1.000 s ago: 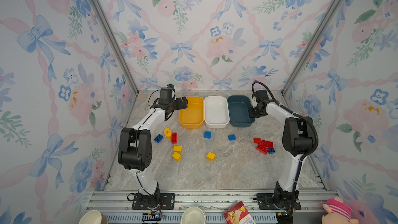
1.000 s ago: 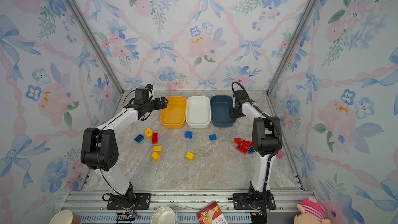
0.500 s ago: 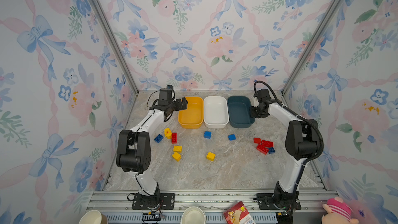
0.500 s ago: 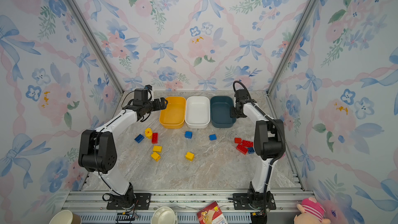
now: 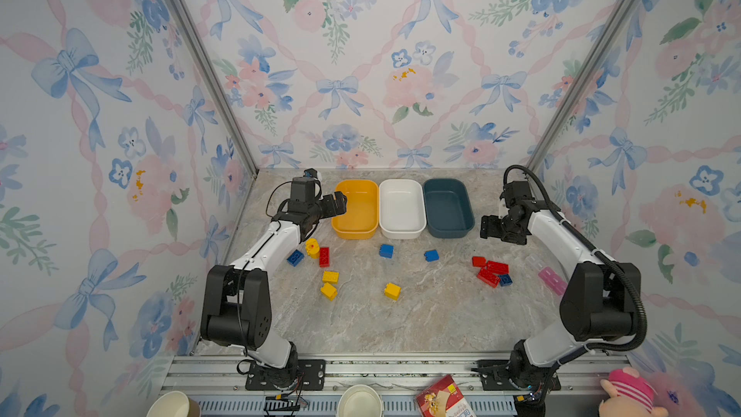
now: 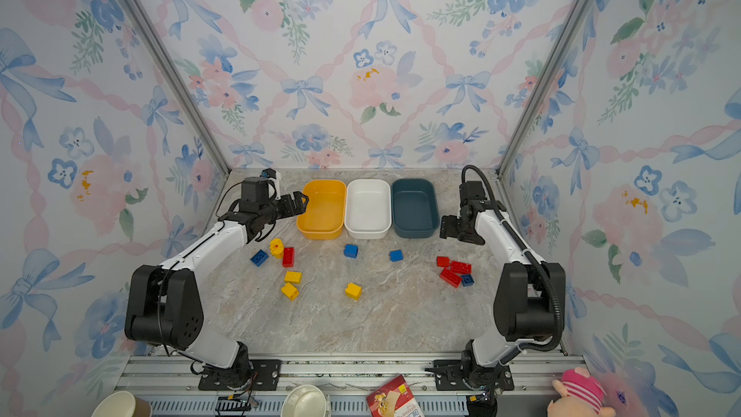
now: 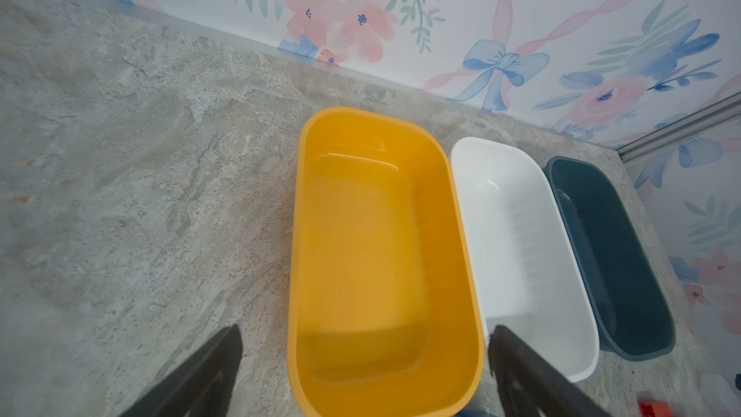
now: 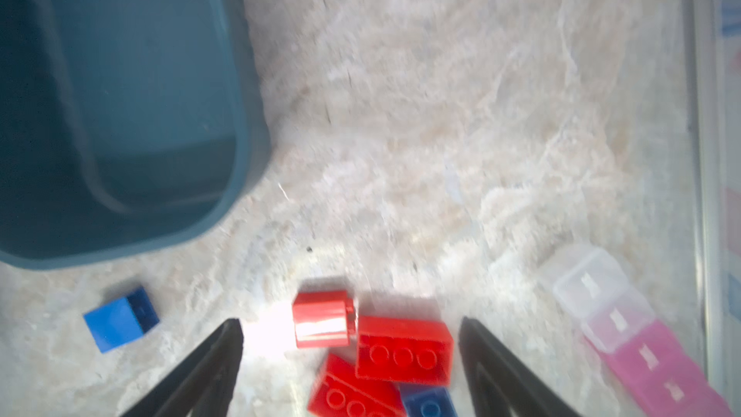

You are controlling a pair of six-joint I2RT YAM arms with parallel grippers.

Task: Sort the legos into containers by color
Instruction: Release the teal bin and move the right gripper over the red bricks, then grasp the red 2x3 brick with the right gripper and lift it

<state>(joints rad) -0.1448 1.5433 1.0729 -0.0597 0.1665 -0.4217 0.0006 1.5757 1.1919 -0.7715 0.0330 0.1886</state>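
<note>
The short ends of the red lego (image 5: 498, 267) (image 8: 403, 350) nearest the pill box, behind the cluster's blue lego, will be gripped by my right gripper.
Three empty containers stand in a row at the back: yellow (image 5: 356, 210), white (image 5: 402, 210) and teal (image 5: 448, 208). Legos lie loose on the marble in front of them: a blue (image 5: 295, 257), a round yellow (image 5: 312, 247) and a red one (image 5: 324, 256) on the left, yellow ones (image 5: 392, 291) further forward, two blue ones (image 5: 386, 250) mid-table. My left gripper (image 5: 339, 200) hangs open at the yellow container's (image 7: 373, 254) left rim. My right gripper (image 8: 349, 323) is open and empty over a cluster of red legos (image 8: 403, 349) and a blue one (image 8: 429, 403), right of the teal container (image 8: 120, 94).
A clear and pink pill box (image 5: 552, 280) lies by the right wall, under my right forearm. Patterned walls close in the back and both sides. Paper cups (image 5: 359, 403), a snack packet (image 5: 441, 399) and a plush toy (image 5: 625, 395) sit beyond the front rail.
My right gripper has gone from shut to open and drawn back from the teal container's right rim toward the red cluster. The left arm has also drawn back a little, its elbow further forward and left.
</note>
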